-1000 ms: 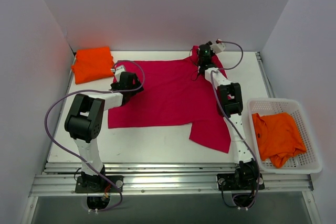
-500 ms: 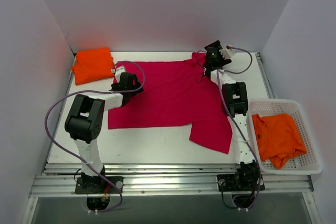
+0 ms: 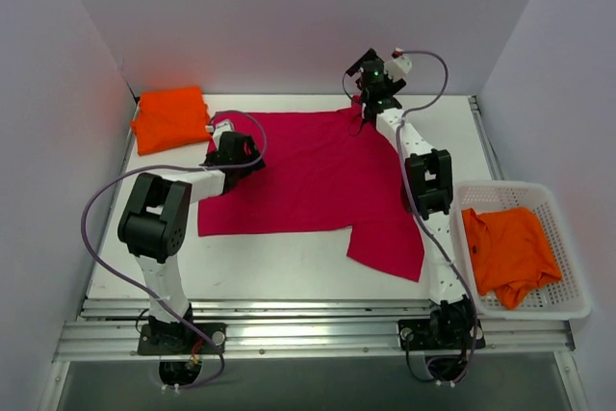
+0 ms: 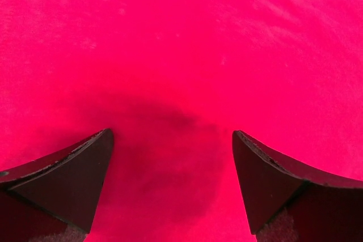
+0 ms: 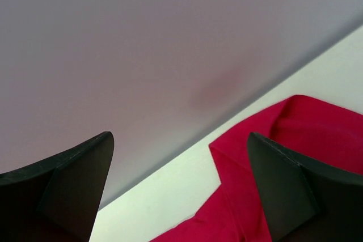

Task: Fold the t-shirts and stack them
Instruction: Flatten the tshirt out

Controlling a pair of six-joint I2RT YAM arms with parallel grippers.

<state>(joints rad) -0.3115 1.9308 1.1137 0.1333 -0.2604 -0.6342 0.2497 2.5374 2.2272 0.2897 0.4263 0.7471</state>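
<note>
Next, I lower my right gripper onto the crimson-pink t-shirt and grip the t-shirt's chest (image 3: 380,164), just inside the collar between its sleeves.
A crimson-pink t-shirt (image 3: 308,175) lies spread flat across the table's middle, one sleeve reaching toward the front right. My left gripper (image 3: 241,148) hovers open over its left edge; the left wrist view shows only pink cloth (image 4: 181,55) between the dark fingertips (image 4: 79,174), nothing pinched. My right gripper (image 3: 364,72) is raised above the shirt's far right corner, open and empty; the right wrist view shows the back wall and a shirt corner (image 5: 295,140) below. A folded orange t-shirt (image 3: 170,117) sits at the back left. Another orange t-shirt (image 3: 508,252) lies crumpled in the basket.
A white mesh basket (image 3: 568,307) stands at the table's right edge beside the right arm. White walls enclose the table on the left, back and right. Metal rails run along the near edge by the arm bases.
The right gripper let go of the shirt's far right corner, opened, and lifted up and slightly left. The left gripper stayed in place over the shirt's left edge.
</note>
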